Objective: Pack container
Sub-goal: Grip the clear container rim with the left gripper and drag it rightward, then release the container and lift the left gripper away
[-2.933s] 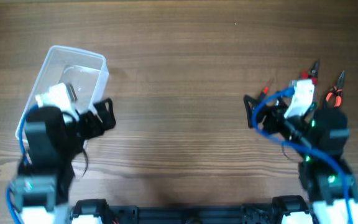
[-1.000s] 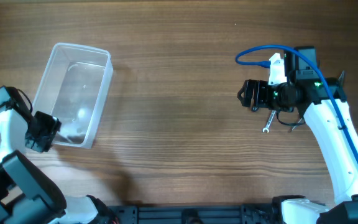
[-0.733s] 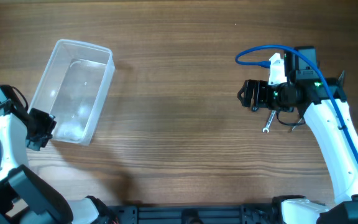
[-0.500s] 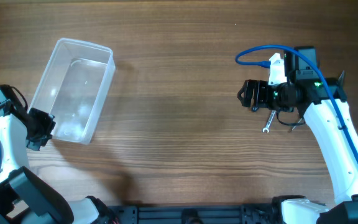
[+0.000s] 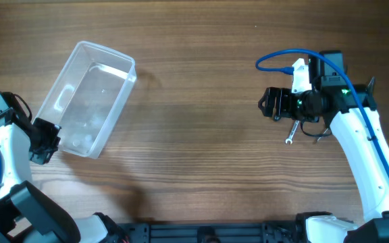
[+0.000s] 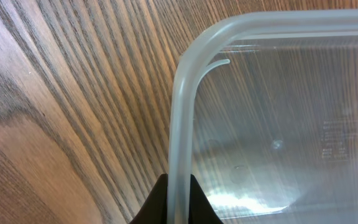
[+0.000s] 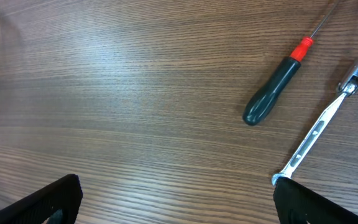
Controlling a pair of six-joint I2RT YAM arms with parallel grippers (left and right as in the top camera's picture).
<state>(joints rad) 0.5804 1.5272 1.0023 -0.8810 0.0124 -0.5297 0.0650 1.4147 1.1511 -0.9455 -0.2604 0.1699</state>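
Next, my left gripper releases the container, which now lies slanted on the table, on the bare middle of the wooden table (image 5: pixel 197 106), beside the silver wrench.
The container (image 5: pixel 107 54), a clear empty plastic tub, lies slanted on the left of the wooden table. My left gripper (image 5: pixel 44 138) is shut on the rim at its near left corner. In the left wrist view the two black fingertips pinch the thick rim (image 6: pixel 180 124) from both sides, with the left gripper (image 6: pixel 179 186) at the bottom edge. My right gripper (image 5: pixel 270 104) hovers open over the right of the table. Its fingers (image 7: pixel 48 199) stand wide apart in the right wrist view and nothing is between them.
A screwdriver (image 7: pixel 272 96) with a dark green handle and red collar lies ahead of the right gripper. A silver wrench (image 7: pixel 319 134) lies beside it, its near end by the right finger. From overhead the wrench (image 5: pixel 290 133) shows just below the right wrist.
The left gripper has shut on the container's rim. The tub's far end has swung to the right, so it lies more slanted. The right arm has not moved.
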